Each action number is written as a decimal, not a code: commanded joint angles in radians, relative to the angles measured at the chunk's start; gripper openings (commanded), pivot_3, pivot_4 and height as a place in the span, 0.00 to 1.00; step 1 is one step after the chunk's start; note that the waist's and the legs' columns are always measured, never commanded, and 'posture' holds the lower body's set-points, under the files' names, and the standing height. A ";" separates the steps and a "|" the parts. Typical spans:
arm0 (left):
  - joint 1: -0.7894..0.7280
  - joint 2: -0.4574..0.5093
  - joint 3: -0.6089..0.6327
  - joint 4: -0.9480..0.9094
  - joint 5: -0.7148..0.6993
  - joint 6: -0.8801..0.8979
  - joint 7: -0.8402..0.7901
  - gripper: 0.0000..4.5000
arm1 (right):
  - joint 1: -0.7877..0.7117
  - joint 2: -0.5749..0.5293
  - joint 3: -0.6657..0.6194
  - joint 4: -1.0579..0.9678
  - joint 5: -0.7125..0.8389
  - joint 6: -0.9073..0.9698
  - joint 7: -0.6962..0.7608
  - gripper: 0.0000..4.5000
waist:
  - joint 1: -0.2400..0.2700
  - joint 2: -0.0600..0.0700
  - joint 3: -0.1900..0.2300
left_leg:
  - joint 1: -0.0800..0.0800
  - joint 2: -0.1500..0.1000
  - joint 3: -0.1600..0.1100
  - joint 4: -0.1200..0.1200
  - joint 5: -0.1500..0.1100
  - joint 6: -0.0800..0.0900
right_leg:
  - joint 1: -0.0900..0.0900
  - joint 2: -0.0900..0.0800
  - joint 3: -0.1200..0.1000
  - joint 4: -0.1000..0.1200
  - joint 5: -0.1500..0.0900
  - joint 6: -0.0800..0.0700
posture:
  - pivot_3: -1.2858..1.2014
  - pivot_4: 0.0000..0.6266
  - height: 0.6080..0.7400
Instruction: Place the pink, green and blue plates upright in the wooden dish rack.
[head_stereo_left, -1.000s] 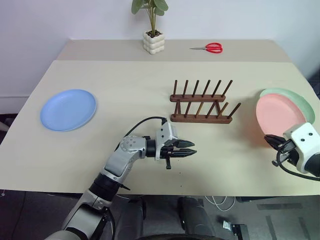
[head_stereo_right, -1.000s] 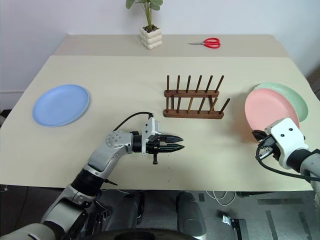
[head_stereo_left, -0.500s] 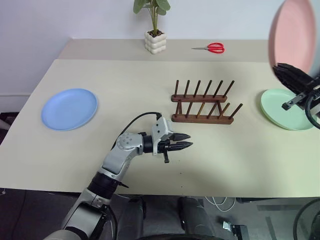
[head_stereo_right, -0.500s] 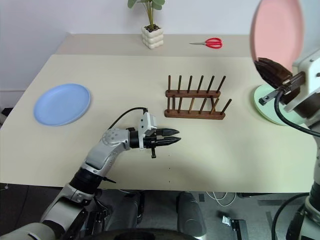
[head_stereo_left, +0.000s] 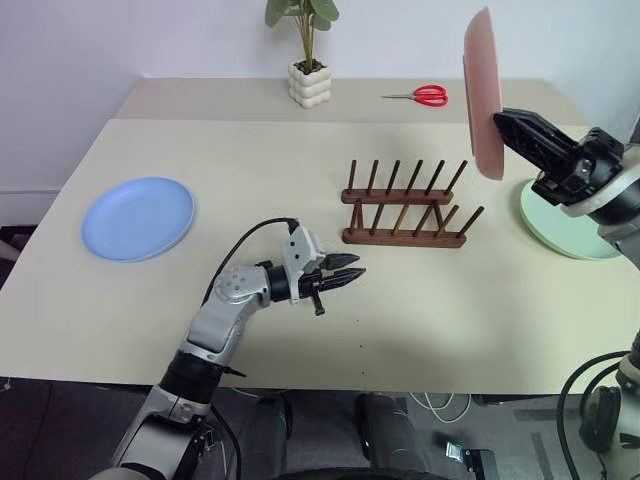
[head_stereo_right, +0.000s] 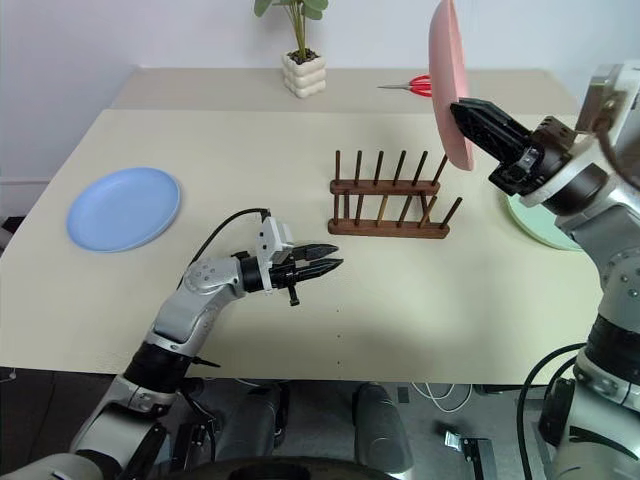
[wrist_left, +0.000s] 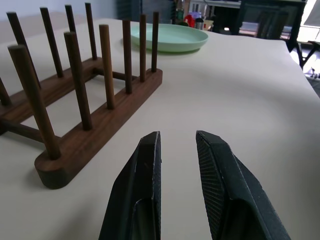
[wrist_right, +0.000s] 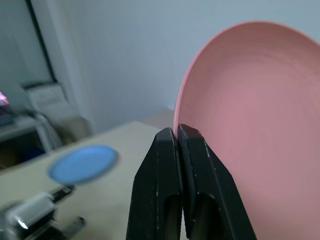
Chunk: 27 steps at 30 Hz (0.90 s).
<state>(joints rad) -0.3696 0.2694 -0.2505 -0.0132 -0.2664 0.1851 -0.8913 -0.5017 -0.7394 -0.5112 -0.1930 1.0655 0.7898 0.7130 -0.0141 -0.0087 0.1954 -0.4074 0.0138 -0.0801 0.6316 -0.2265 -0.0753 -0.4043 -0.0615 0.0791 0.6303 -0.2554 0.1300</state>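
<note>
Next, my right gripper lets go of the pink plate in the rack's end slot (head_stereo_left: 457, 225) nearest the green plate.
The pink plate (head_stereo_left: 482, 95) hangs upright and edge-on in the air, above and just right of the wooden dish rack (head_stereo_left: 405, 215). My right gripper (head_stereo_left: 499, 121) is shut on its rim, and the pinch on the pink plate (wrist_right: 260, 125) is plain in the right wrist view. On the table at the right edge lies the green plate (head_stereo_left: 562, 232), flat. Far left, the blue plate (head_stereo_left: 138, 218) also lies flat. My left gripper (head_stereo_left: 356, 272) hovers low in front of the rack's left end, pointing right, past the rack's front, open a little with nothing between its fingers (wrist_left: 147, 165).
A potted plant (head_stereo_left: 307, 80) and red scissors (head_stereo_left: 428, 96) sit on the raised back section of the table. The rack has two rows of thin upright pegs (wrist_left: 80, 85). Bare tabletop (head_stereo_left: 260, 170) lies between the blue plate and the rack.
My right gripper has lifted the pink plate off the green one, turned it upright and carried it left toward the rack. My left gripper has drifted slightly left.
</note>
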 joint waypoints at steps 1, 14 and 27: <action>0.012 0.013 0.023 -0.049 -0.005 -0.001 0.016 0.25 | -0.039 -0.007 -0.024 0.036 0.087 0.034 0.022 0.01 | -0.001 0.000 0.000 | 0.000 0.000 0.000 0.000 0.000 0.000 | 0.000 0.000 0.000 0.000 0.000 0.000 | 0.52 0.24 0.92; 0.035 0.035 0.028 -0.081 -0.011 0.010 0.036 0.25 | -0.025 0.047 0.009 0.137 0.097 0.054 0.003 0.01 | -0.002 0.000 0.000 | 0.000 0.000 0.000 0.000 0.000 0.000 | 0.000 0.000 0.000 0.000 0.000 0.000 | 0.52 0.24 0.92; 0.036 0.046 0.026 -0.086 -0.010 0.015 0.033 0.25 | -0.027 0.044 -0.021 0.244 0.121 0.086 0.020 0.01 | -0.003 0.000 0.000 | 0.000 0.000 0.000 0.000 0.000 0.000 | -0.001 0.000 0.000 0.000 0.000 0.000 | 0.52 0.24 0.92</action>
<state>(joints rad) -0.3277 0.3137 -0.2398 -0.0614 -0.2670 0.2086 -0.8621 -0.5177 -0.6863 -0.4988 0.0458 1.1634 0.8767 0.7248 -0.0170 -0.0084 0.1954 -0.4076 0.0139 -0.0799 0.6316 -0.2265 -0.0753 -0.4049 -0.0611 0.0792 0.6304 -0.2552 0.1305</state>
